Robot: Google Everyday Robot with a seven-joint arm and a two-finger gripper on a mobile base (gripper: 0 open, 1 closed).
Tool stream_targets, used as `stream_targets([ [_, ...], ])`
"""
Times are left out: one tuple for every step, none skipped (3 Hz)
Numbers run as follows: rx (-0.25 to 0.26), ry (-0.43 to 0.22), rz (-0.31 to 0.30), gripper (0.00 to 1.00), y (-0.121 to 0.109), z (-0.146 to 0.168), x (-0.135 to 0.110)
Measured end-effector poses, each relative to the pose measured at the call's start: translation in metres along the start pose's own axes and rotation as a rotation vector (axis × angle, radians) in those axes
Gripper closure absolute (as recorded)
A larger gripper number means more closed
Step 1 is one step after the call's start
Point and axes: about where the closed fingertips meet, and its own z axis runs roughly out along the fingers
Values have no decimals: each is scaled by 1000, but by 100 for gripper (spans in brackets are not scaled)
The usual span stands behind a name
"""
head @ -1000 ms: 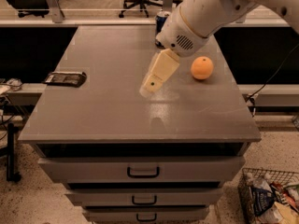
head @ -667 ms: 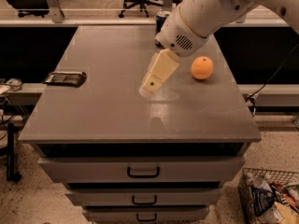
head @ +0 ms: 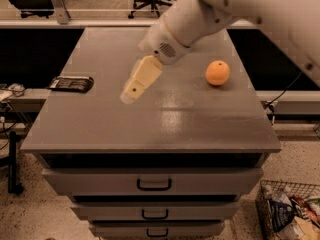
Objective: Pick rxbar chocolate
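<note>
My gripper is going to close on the middle of the rxbar chocolate (head: 71, 84), between its two short ends.
The rxbar chocolate (head: 71, 84) is a flat dark bar lying at the left edge of the grey cabinet top (head: 150, 129). My gripper (head: 128, 96) hangs from the white arm over the middle of the top, pointing down and to the left. It is about a hand's length to the right of the bar and not touching it. It holds nothing that I can see.
A round orange fruit (head: 218, 73) sits on the right part of the top. The cabinet has drawers with dark handles (head: 154, 185) at the front. A wire basket (head: 290, 211) of packets stands on the floor at the lower right. Office chairs stand behind.
My gripper has moved left across the top toward the bar. The bar and the orange have not moved.
</note>
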Motion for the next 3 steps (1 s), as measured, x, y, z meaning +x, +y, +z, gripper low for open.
stream_targets([
  [-76,-88,1,0,-2,58,-36],
  [-109,-157,-14,0,-2,111,-69],
  [-92,-197,-28,0,-8,156,-85],
])
